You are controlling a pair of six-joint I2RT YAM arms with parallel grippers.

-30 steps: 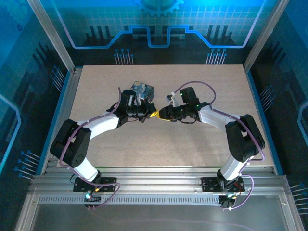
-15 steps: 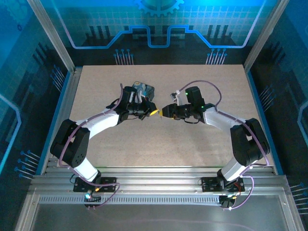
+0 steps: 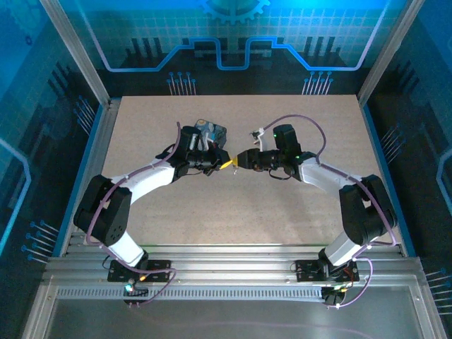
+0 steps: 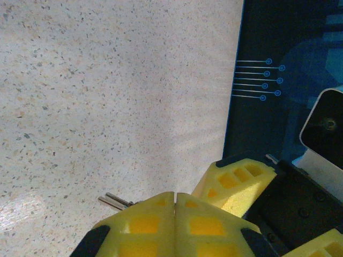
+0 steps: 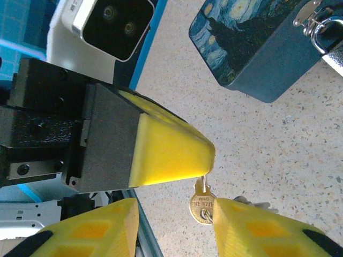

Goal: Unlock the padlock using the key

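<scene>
I am pinching the key with my left gripper by its blade, the end the padlock needs, so next I take the key's round head (image 5: 202,205) with my right gripper before my left gripper opens.
My left gripper (image 3: 226,164) is shut, pinching the thin metal top of the key (image 5: 201,206). The small brass key with a round head hangs below the left fingertip (image 5: 171,152). Thin metal ends poke out beside the shut left gripper (image 4: 175,195). My right gripper (image 5: 174,214) is open, its two yellow fingers on either side of the hanging key, the right one close against it. From above, the right gripper (image 3: 241,159) meets the left one tip to tip. The padlock (image 5: 328,43) hangs by its grey shackle from the latch of the dark painted box (image 5: 252,48).
The painted box (image 3: 212,133) stands just behind the left gripper on the speckled table (image 3: 282,113). Aluminium rails (image 3: 226,258) run along the near edge, and dark blue walls (image 4: 289,64) close in the sides.
The right gripper has moved a little up and back, still at the left gripper's tip. The left arm shifted slightly, still shut.
</scene>
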